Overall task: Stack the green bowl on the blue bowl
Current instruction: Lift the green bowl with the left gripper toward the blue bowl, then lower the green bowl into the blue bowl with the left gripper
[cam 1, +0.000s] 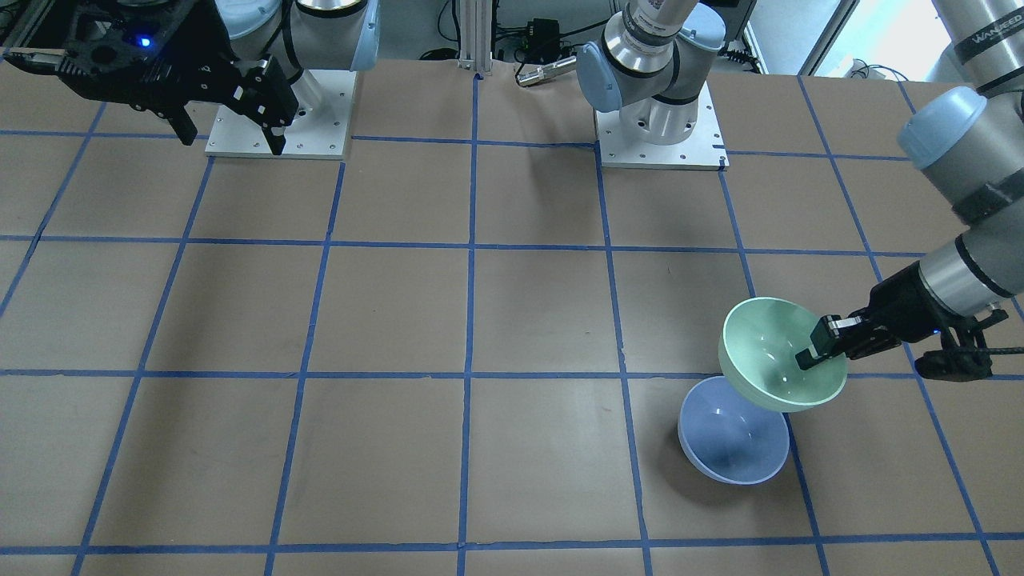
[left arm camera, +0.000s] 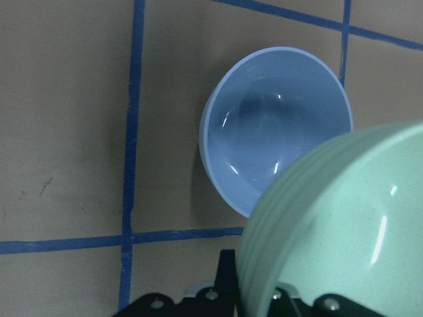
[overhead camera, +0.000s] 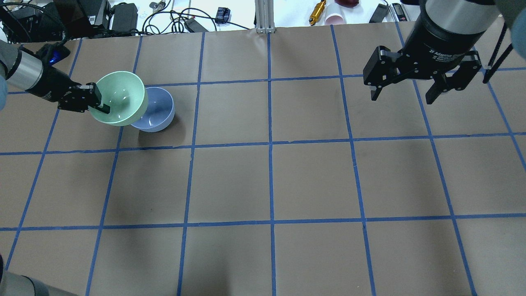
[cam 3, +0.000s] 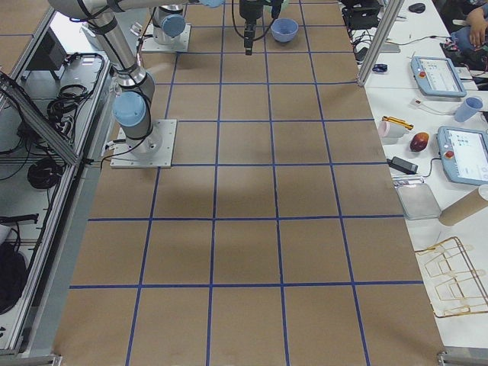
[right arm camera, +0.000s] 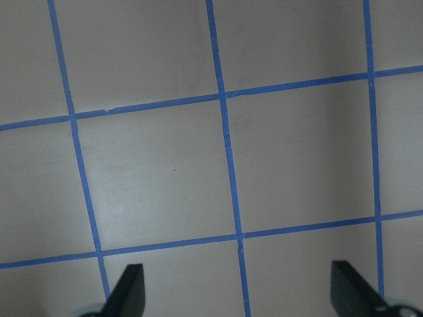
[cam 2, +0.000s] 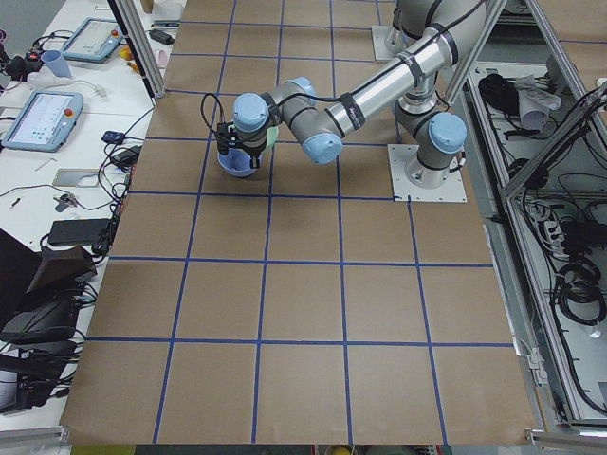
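Note:
Next, I let go of the green bowl with my left gripper down inside the round hollow of the blue bowl [cam 1: 737, 429] [left arm camera: 275, 132].
My left gripper [overhead camera: 100, 105] is shut on the rim of the green bowl [overhead camera: 123, 96], one finger inside it, and holds it tilted in the air. The green bowl [cam 1: 772, 348] overlaps the near edge of the blue bowl [cam 1: 724, 440], which sits upright on the table. In the left wrist view the green bowl [left arm camera: 350, 224] fills the lower right and partly covers the blue bowl [left arm camera: 274, 142]. The overhead view shows the blue bowl [overhead camera: 158, 113] just right of the green one. My right gripper [overhead camera: 407, 96] is open and empty, high over the table's far right.
The table [overhead camera: 271, 181] is brown paper with a blue tape grid. Cables, chargers and small items [overhead camera: 123, 16] lie beyond its far edge. The arm bases [cam 1: 660, 136] stand at the robot's side of the table.

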`<act>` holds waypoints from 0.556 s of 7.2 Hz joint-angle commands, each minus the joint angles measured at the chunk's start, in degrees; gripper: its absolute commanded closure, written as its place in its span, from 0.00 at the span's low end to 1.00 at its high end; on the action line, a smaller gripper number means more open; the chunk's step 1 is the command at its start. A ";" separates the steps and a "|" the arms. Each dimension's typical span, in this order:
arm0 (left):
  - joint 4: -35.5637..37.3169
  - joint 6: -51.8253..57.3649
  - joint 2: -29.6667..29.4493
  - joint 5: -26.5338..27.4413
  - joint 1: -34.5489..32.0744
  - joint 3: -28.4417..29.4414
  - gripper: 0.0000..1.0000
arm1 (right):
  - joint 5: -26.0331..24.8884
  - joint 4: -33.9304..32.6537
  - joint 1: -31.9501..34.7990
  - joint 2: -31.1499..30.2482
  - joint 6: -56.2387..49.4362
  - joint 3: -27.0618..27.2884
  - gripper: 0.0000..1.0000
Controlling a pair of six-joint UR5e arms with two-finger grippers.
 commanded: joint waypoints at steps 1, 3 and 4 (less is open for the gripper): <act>2.32 -1.33 -4.09 -0.09 -1.21 3.64 1.00 | 0.00 -0.02 0.00 0.00 0.00 0.02 0.00; 2.32 -1.34 -7.27 0.26 -1.48 5.86 1.00 | 0.00 -0.02 0.00 0.00 0.00 -0.07 0.00; 2.41 -1.51 -8.23 0.26 -2.26 6.21 1.00 | 0.00 0.06 0.00 0.00 0.00 -0.07 0.00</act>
